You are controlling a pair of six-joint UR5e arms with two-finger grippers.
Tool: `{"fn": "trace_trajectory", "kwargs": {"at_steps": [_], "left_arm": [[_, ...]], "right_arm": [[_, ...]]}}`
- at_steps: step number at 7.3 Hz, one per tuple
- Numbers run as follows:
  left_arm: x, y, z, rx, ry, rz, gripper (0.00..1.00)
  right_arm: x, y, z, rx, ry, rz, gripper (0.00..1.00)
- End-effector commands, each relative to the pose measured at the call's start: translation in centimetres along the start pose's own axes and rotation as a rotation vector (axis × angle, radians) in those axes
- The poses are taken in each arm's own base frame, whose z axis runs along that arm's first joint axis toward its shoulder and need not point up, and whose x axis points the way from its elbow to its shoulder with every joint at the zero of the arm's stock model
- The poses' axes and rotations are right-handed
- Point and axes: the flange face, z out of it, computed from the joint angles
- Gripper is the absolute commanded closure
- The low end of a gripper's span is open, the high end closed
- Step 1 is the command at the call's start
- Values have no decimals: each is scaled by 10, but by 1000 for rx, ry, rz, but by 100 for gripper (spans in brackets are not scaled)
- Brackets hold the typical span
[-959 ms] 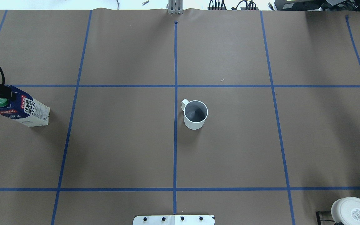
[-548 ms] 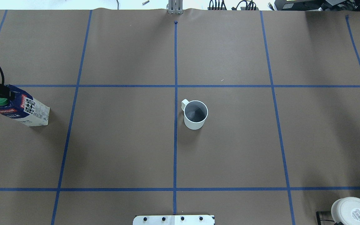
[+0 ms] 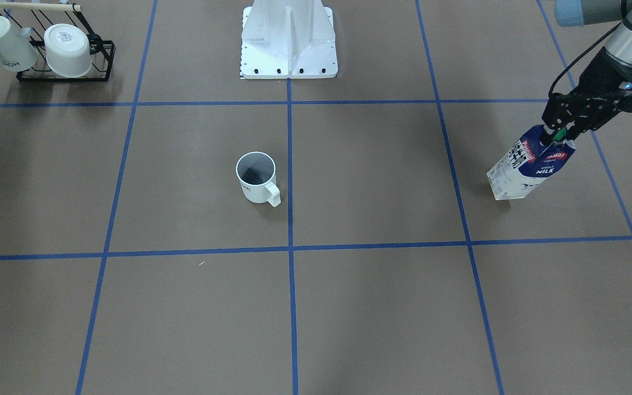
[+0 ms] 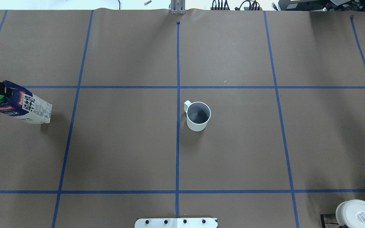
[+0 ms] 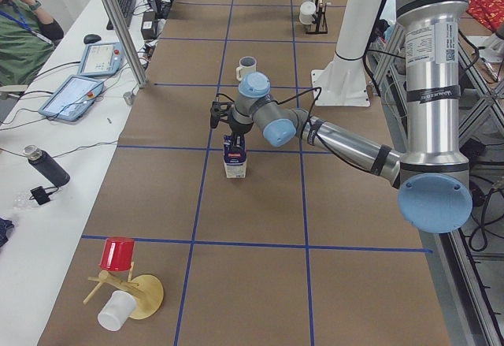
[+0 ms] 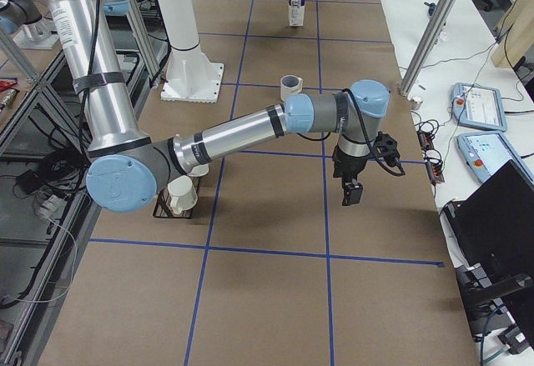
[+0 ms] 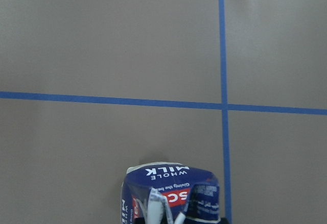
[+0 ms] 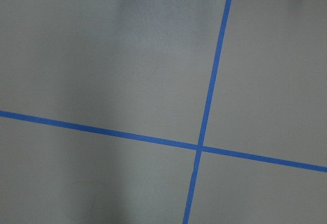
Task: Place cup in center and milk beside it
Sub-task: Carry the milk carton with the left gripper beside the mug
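Next, I release the milk from my left gripper just across the blue tape line from the cup (image 3: 310, 180). The milk is now outside the middle squares.
The cup (image 4: 197, 117), a small white mug with a dark grey inside, stands upright in a middle square of the center (image 4: 233, 148), just right of the central tape line; it also shows in the front view (image 3: 257, 176). The milk (image 4: 22, 107) is far to the left, outside the middle squares, and shows in the front view (image 3: 525, 167) and the left wrist view (image 7: 171, 191). My left gripper (image 3: 556, 136) is shut on the carton's top by the green cap. I cannot tell if its base touches the paper. My right gripper (image 6: 351, 193) hangs over bare paper, wide open.
A black rack (image 3: 63, 74) beside the robot's base plate (image 3: 288, 49) holds a tall white mug and a handleless white cup (image 4: 356, 215). A wooden stand with a red cup (image 5: 118, 253) and a white cup sits at the table's left end.
My left gripper and the carton's top have shifted a little toward the far left in the overhead view, and the carton's base has followed slightly. The cup has not moved.
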Motion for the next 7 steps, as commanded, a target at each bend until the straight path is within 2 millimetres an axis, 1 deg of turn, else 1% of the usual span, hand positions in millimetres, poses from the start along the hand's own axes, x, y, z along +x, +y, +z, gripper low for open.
{"fn": "trace_trajectory", "kwargs": {"at_steps": [1,2,3,4,5,6,7], "left_arm": [[28,-19,-11,5,11,-6,53],[56,-35,-18,-2,-3,-18,53],[88,-47,-18,-15,-11,-19,53],[124,-53,-16,-38,-12,-10,53],[165,-55,-13,-67,-10,6,53],[210,-49,-4,-66,-28,-16,53],[260,-31,12,-81,-35,-30,53]], "right_arm": [[2,2,3,-6,-1,4,0],[6,7,9,-16,-2,13,0],[16,15,12,-22,0,29,0],[24,27,22,-40,-2,48,0],[35,37,25,-47,-1,70,0],[40,43,29,-54,-3,80,0],[41,45,31,-58,-4,83,0]]}}
